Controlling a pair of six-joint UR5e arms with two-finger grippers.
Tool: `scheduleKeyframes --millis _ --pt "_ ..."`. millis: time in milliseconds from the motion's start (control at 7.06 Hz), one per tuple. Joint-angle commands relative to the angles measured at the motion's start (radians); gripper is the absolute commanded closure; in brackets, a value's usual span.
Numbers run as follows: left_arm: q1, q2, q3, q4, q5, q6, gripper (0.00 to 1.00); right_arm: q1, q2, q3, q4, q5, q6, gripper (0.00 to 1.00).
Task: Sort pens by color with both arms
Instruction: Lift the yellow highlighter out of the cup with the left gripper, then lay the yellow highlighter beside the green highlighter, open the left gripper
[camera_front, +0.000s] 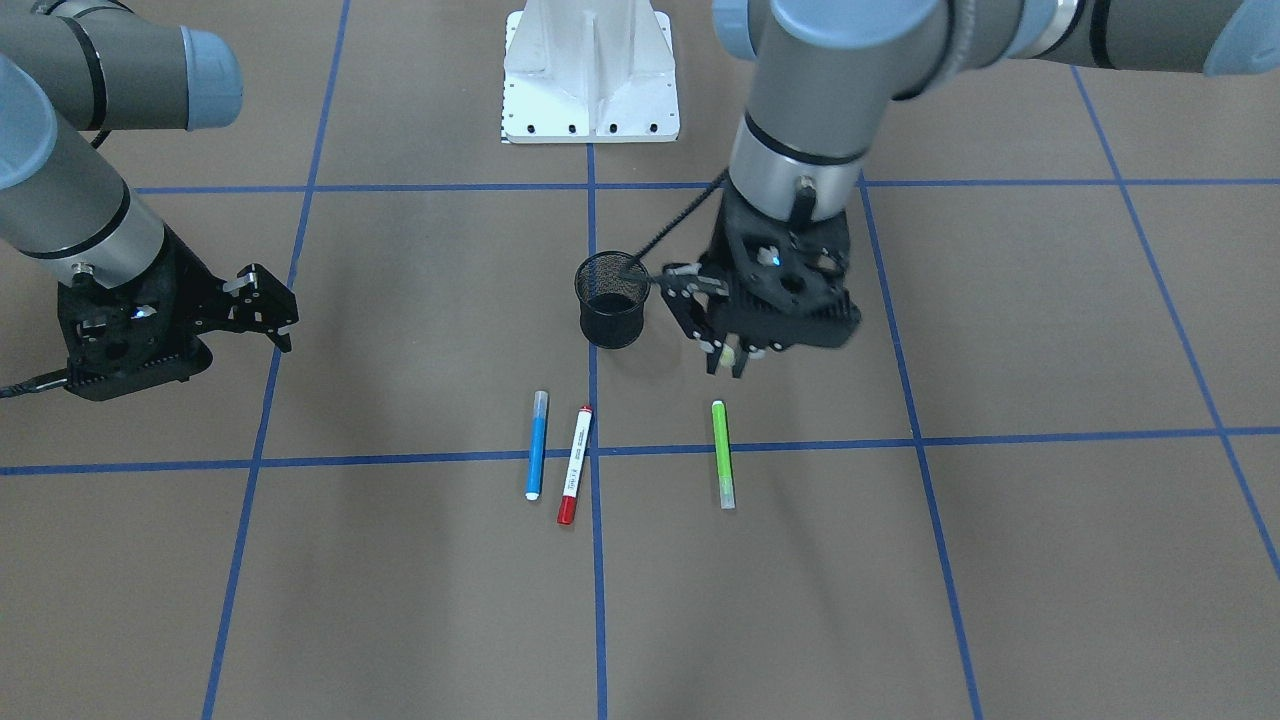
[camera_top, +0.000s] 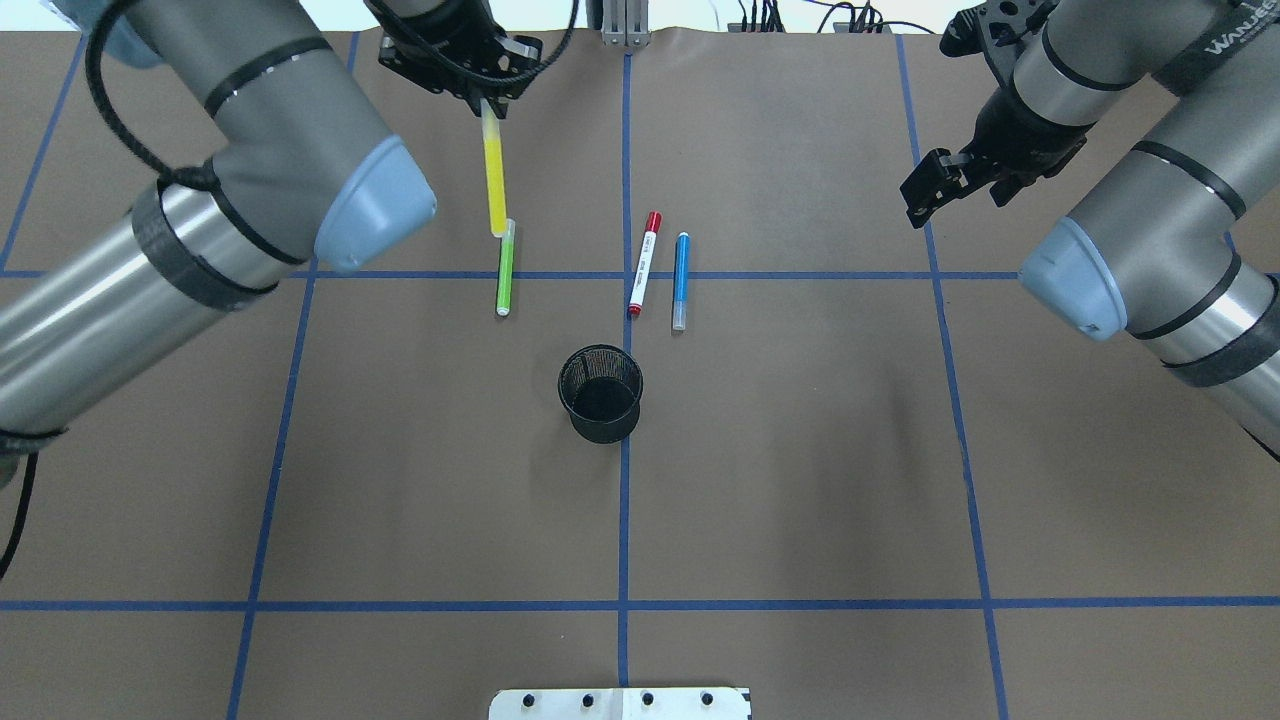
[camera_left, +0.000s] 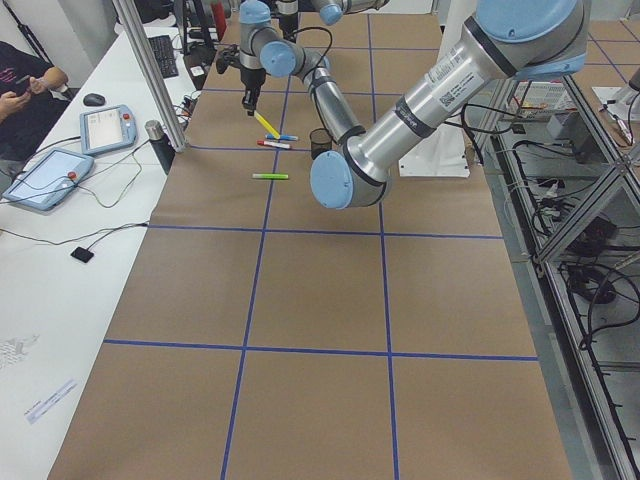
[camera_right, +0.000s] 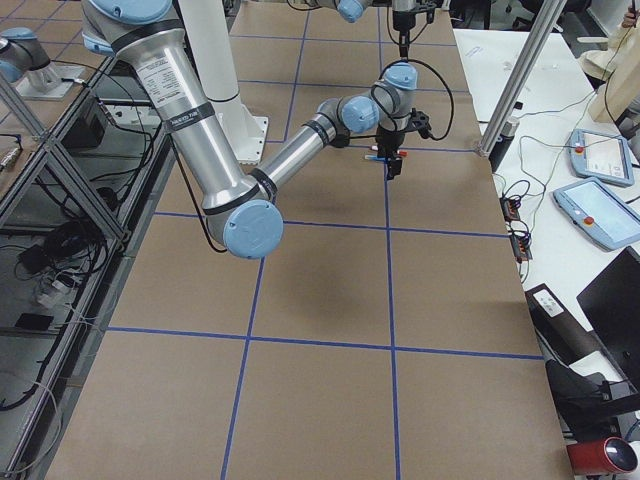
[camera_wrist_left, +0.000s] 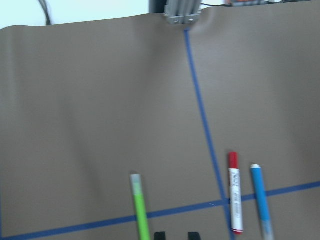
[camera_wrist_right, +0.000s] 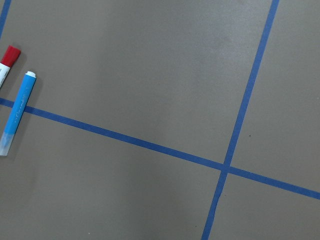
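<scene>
The yellow highlighter, its tip now over the green one's end, will go down from my left gripper, which will lay it across the blue tape (camera_front: 758, 442) (camera_wrist_left: 116, 223) just beside the green highlighter, away from the red-capped pen.
My left gripper (camera_top: 489, 105) is shut on the yellow highlighter (camera_top: 494, 175), which hangs above the table with its lower tip over the far end of the green highlighter (camera_top: 505, 268). The green one lies flat on the paper. Further right, the red-capped white pen (camera_top: 645, 262) and the blue pen (camera_top: 680, 280) lie side by side near the centre tape line. The left wrist view shows the green highlighter (camera_wrist_left: 140, 207), the red-capped pen (camera_wrist_left: 234, 200) and the blue pen (camera_wrist_left: 261, 200). My right gripper (camera_top: 925, 190) hovers open and empty, well off to the right of the pens.
A black mesh cup (camera_top: 600, 393) stands upright on the centre line, nearer the robot than the pens. The white pedestal base (camera_front: 590, 75) sits at the robot's edge. Blue tape lines grid the brown paper. A person sits at the side bench (camera_left: 30, 80).
</scene>
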Motion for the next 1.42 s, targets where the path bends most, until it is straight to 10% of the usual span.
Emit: scheduleKeyframes --millis 0,566,1274 --pt "-0.037 -0.019 0.199 -0.026 -0.070 0.082 1.00 -0.001 0.000 0.002 0.000 0.000 0.000 0.01" --pt "-0.015 -0.077 0.440 -0.043 -0.094 0.113 1.00 -0.001 -0.001 0.005 0.003 0.003 0.000 0.01" --pt "0.091 -0.076 0.461 -0.032 -0.092 0.061 1.00 0.000 -0.006 0.025 0.000 0.001 0.000 0.01"
